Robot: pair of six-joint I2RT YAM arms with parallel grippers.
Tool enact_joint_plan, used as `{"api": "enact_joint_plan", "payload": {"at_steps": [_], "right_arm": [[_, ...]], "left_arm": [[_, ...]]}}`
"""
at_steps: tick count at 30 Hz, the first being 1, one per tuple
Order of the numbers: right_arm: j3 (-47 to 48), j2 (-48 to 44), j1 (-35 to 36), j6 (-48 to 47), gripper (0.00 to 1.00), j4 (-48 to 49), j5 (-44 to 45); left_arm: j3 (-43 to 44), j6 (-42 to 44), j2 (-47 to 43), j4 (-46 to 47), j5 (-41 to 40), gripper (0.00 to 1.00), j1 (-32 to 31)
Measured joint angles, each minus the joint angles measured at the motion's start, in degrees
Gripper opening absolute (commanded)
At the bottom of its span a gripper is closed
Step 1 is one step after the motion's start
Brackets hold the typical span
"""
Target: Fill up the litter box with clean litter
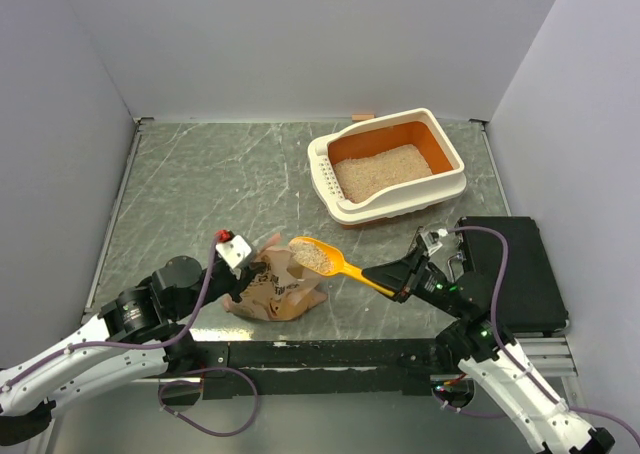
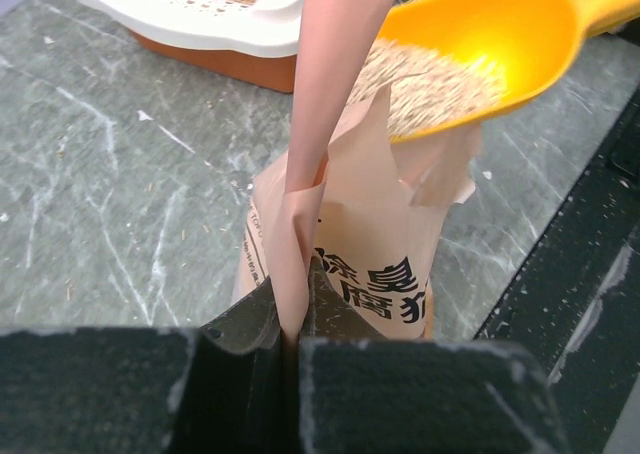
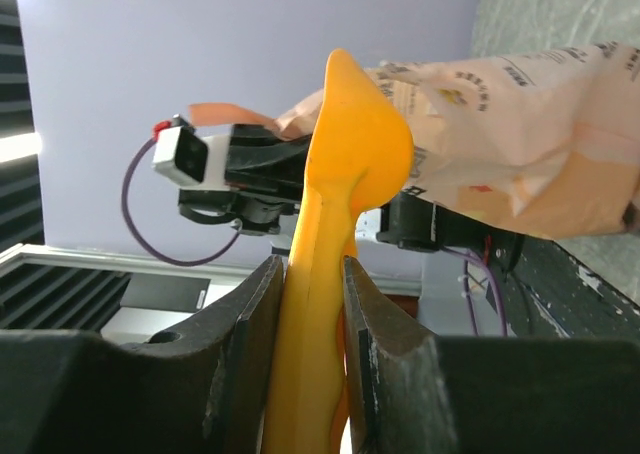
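The robot's right gripper will set the yellow-orange scoop down on the table (image 1: 342,246) between the tan paper bag and the litter box.
The litter box (image 1: 455,185) stands at the back right, cream rim, orange inside, with clean litter (image 1: 381,171) spread over its floor; its perforated end shows in the left wrist view (image 2: 190,12). My right gripper (image 1: 398,282) is shut on the handle of the yellow-orange scoop (image 1: 325,259), which holds a load of clean litter (image 2: 430,79) just above the tan paper bag (image 1: 275,289). My left gripper (image 1: 247,274) is shut on the bag's top edge (image 2: 300,224) and holds it upright. The scoop handle sits between my right fingers (image 3: 310,314).
A flat black box (image 1: 515,274) lies at the right edge, beside my right arm. A small orange piece (image 1: 361,116) lies at the back wall behind the litter box. Grey walls close the table on three sides.
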Motion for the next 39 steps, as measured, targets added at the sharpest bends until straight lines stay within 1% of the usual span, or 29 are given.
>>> {"api": "enact_joint_plan", "payload": {"at_steps": [6, 10, 15, 18, 21, 26, 34, 36, 39], "right_arm": [[4.13, -2.21, 0.0, -1.53, 0.0, -4.72, 3.45], [5.97, -2.03, 0.0, -2.32, 0.0, -6.1, 7.43], [6.38, -0.74, 0.0, -2.38, 0.0, -5.44, 13.4], [6.21, 1.6, 0.0, -1.53, 0.0, -3.08, 17.05], [5.84, 4.72, 0.0, -0.39, 0.0, 0.04, 20.31], [4.76, 13.07, -0.02, 1.68, 0.0, 7.39, 28.0], [4.96, 26.51, -1.75, 1.6, 0.0, 17.44, 37.86], [5.95, 30.45, -2.82, 0.79, 0.0, 17.86, 39.45], [9.86, 35.04, -5.29, -1.99, 0.0, 15.45, 40.09]], "left_arm": [[0.02, -0.55, -0.02, -0.02, -5.05, 0.01, -0.02], [0.02, -1.14, -0.13, 0.0, -6.49, 0.01, -0.07], [0.02, -1.29, -0.55, -0.04, -7.48, 0.01, -0.11], [0.02, -1.29, -1.05, -0.28, -7.58, 0.01, -0.11], [0.02, -1.29, -1.42, -0.5, -7.65, 0.01, -0.11], [0.02, -1.29, -1.53, -0.55, -7.67, 0.01, -0.11], [0.02, -1.29, -1.53, -0.55, -7.67, 0.01, -0.11], [0.02, -1.27, -1.53, -0.55, -7.69, 0.01, -0.11], [0.02, -1.29, -1.51, -0.55, -7.91, 0.01, -0.11]]}}
